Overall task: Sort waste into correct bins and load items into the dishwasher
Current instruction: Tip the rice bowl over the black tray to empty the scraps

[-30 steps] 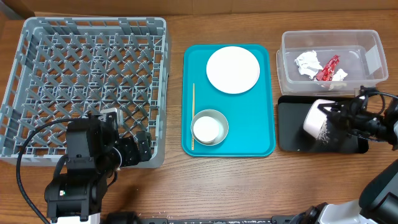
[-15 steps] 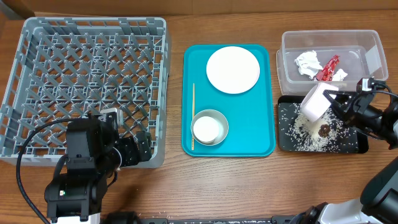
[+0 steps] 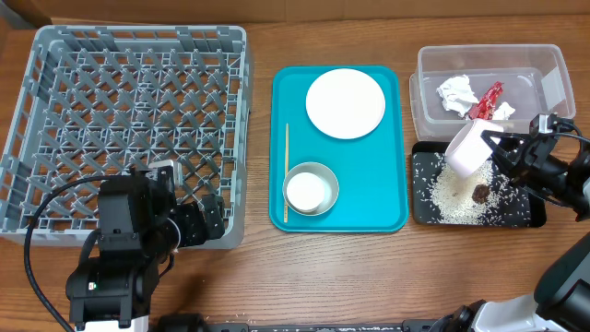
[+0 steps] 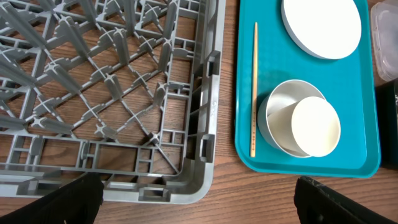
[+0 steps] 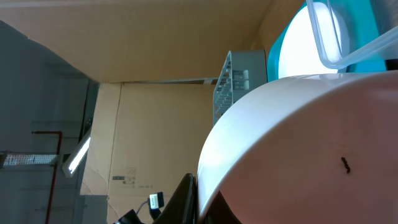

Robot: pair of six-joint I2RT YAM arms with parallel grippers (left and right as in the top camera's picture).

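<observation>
The robot's right gripper will release the small white bowl on the teal tray [image 3: 360, 165] next to the grey bowl. The white bowl is held tilted above the black tray.
My right gripper [image 3: 495, 150] is shut on the rim of the small white bowl [image 3: 467, 148], held tilted above the black tray [image 3: 417, 219]. White grains [image 3: 454, 189] and a brown lump [image 3: 480, 193] lie in that tray. In the right wrist view the white bowl [image 5: 298, 143] fills the lower right part of the frame. The clear tub [image 3: 489, 51] holds tissue [image 3: 457, 95] and a red wrapper [image 3: 486, 101]. On the teal tray [image 3: 369, 194] sit the white plate [image 3: 346, 103], a grey metal bowl [image 3: 323, 175] with a white cup [image 3: 306, 191] inside, and a wooden stick [image 3: 286, 172]. My left gripper [image 4: 199, 208] is open at the near right corner of the dishwasher rack [image 3: 129, 120].
The rack's front right corner [image 4: 205, 180] lies just ahead of my left fingers [image 4: 68, 199], with bare wooden table between it and the teal tray [image 4: 354, 124]. The clear tub stands directly behind the black tray.
The white bowl has come up off the black tray and tipped back, leaving the grains and brown lump spread in the tray. The left arm has not moved.
</observation>
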